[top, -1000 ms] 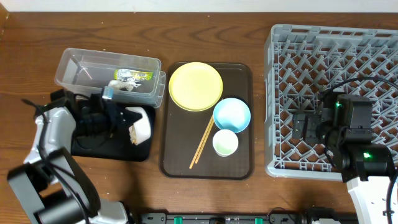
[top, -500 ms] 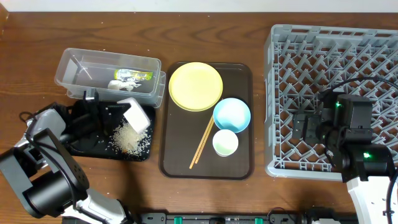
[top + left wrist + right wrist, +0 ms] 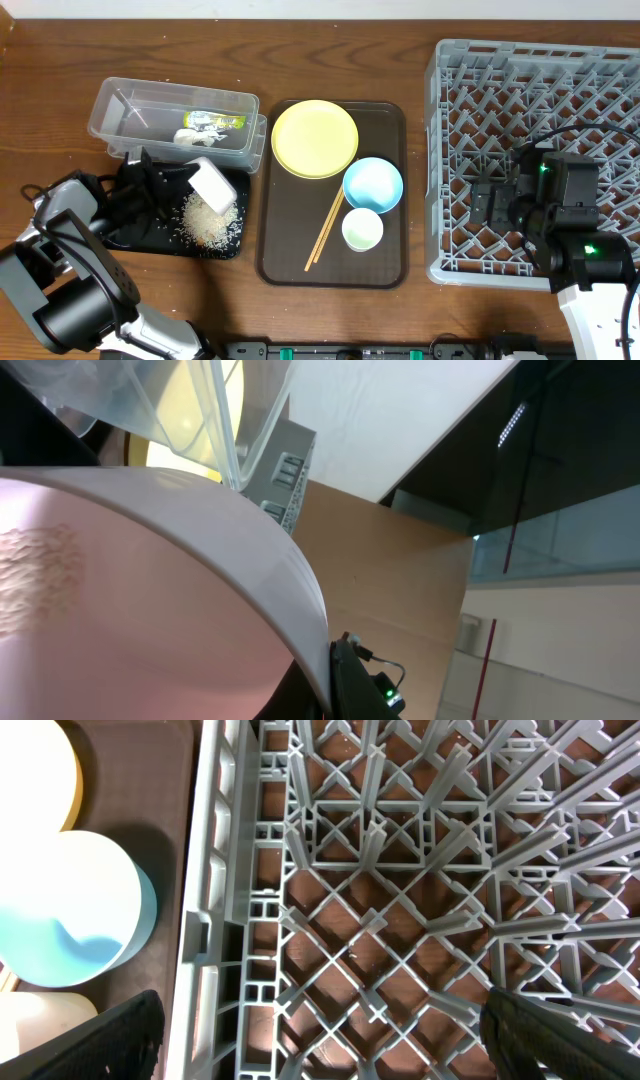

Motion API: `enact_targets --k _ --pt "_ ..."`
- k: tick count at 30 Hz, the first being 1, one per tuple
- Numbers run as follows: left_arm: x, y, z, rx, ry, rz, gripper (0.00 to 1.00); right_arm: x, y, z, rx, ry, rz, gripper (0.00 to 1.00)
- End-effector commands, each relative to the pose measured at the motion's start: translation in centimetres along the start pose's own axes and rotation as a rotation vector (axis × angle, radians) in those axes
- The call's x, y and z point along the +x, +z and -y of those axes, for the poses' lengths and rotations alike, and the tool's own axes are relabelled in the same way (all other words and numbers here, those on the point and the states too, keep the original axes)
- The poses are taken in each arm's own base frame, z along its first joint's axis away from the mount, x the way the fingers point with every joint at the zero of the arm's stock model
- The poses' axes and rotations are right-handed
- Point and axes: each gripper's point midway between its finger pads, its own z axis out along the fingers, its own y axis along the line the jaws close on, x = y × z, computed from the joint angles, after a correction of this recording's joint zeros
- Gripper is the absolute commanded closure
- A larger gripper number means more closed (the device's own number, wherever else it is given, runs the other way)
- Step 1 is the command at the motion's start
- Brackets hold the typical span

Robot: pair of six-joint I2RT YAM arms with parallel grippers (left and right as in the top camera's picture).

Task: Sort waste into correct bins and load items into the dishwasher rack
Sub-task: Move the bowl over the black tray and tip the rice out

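Observation:
My left gripper is to release the white bowl on the brown tray [image 3: 304,202] beside the chopsticks, in a spot that is close to the yellow plate. The white bowl is tipped over the black tray now.
My left gripper [image 3: 185,180] is shut on the rim of the white bowl [image 3: 212,182] and holds it tipped over the black tray [image 3: 150,242]. Loose rice [image 3: 205,222] lies on that tray. In the left wrist view the white bowl [image 3: 150,590] fills the lower left of the frame, with a finger [image 3: 350,680] on its rim. The clear tub [image 3: 120,105] holds the green-and-yellow wrapper [image 3: 215,120] and white scraps [image 3: 190,137]. The yellow plate [image 3: 314,138], light-blue bowl [image 3: 372,184], white cup [image 3: 362,230] and chopsticks [image 3: 326,232] lie on the brown tray. My right gripper [image 3: 490,200] is open and empty over the grey rack [image 3: 460,90].
The brown serving tray [image 3: 390,270] sits between the bins and the rack. The right wrist view looks down on the rack lattice [image 3: 400,920], with the light-blue bowl [image 3: 70,910] and the cup [image 3: 40,1020] at its left. The right gripper [image 3: 330,1045] hangs over the rack's left part.
The left gripper tipped the white bowl and the rice fell onto the black tray. The bowl then shifted a little back and left. The right arm has not moved.

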Motion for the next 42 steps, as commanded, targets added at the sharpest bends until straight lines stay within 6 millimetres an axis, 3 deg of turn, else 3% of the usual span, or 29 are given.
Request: enact_targets --k 1,13,17,25,32,37,42 --pt "-0.32 -0.44 0.40 0.032 0.005 0.014 0.94 -0.75 -0.56 -0.32 -0.006 0.004 0.023 0.01" --pt "-0.34 -0.48 0.40 0.028 0.468 0.023 0.94 -0.76 -0.56 -0.32 -0.006 0.004 0.023 0.01" --pt "-0.48 -0.48 0.35 0.024 0.545 0.024 0.94 -0.76 -0.56 -0.32 -0.006 0.004 0.023 0.01" --pt "-0.01 -0.47 0.38 0.027 0.462 0.021 0.94 -0.76 -0.56 -0.32 -0.006 0.004 0.023 0.01" --pt "0.13 -0.47 0.38 0.031 -0.066 0.012 0.94 -0.77 -0.56 -0.32 -0.006 0.004 0.024 0.01" --pt "-0.09 -0.47 0.36 0.030 -0.047 0.014 0.94 -0.69 -0.56 -0.31 -0.006 0.004 0.020 0.01" --pt "0.18 -0.42 0.47 0.028 0.082 0.012 0.94 -0.67 -0.56 -0.31 -0.006 0.004 0.020 0.01"
